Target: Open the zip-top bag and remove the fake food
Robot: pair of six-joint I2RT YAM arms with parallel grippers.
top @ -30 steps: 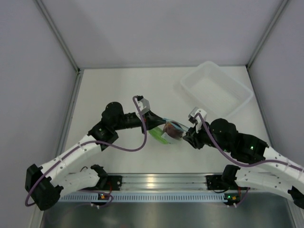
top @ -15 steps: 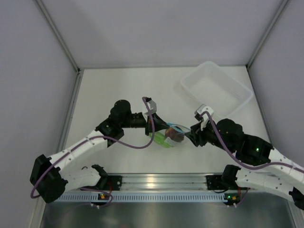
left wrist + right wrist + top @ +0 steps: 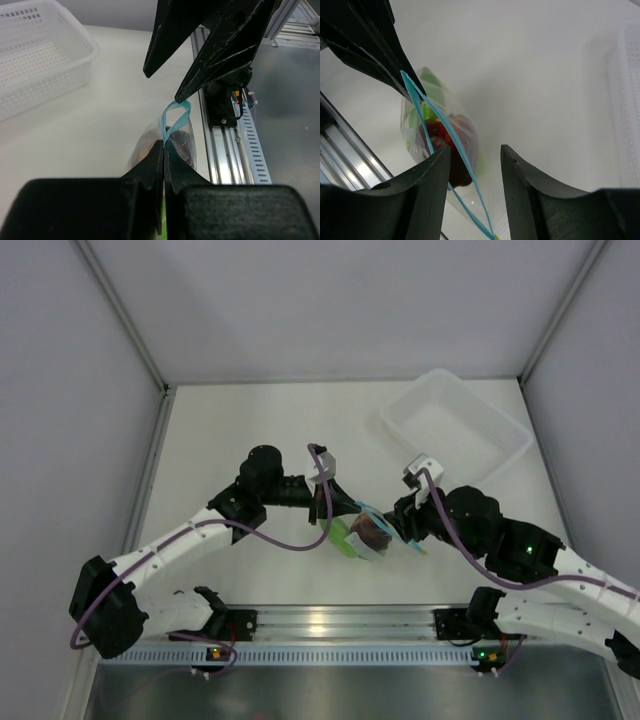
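I will take one side of the bag's teal strip (image 3: 459, 145) with my right gripper before my left gripper opens, since my left gripper pinches the bag's opening into a narrow slit.
The zip-top bag (image 3: 366, 536) hangs just above the table between the two arms. My left gripper (image 3: 343, 505) is shut on one end of its teal zipper strip (image 3: 176, 114), which bows open into a loop. My right gripper (image 3: 475, 152) stands open just right of the bag, with the parted strip (image 3: 451, 135) running between and past its fingers, not pinched. Inside the bag I see fake food: a dark red-brown fruit (image 3: 462, 137) and a green piece (image 3: 432, 90). In the left wrist view the right gripper (image 3: 161, 87) hangs open over the strip.
A white perforated tray (image 3: 455, 430) sits at the back right and shows again in the left wrist view as the tray (image 3: 35, 55). The aluminium rail (image 3: 330, 620) runs along the near edge, well in front of the bag.
My right gripper has opened and let go of the zipper strip. The left gripper has carried the bag a little to the right, and the bag's mouth now gapes.
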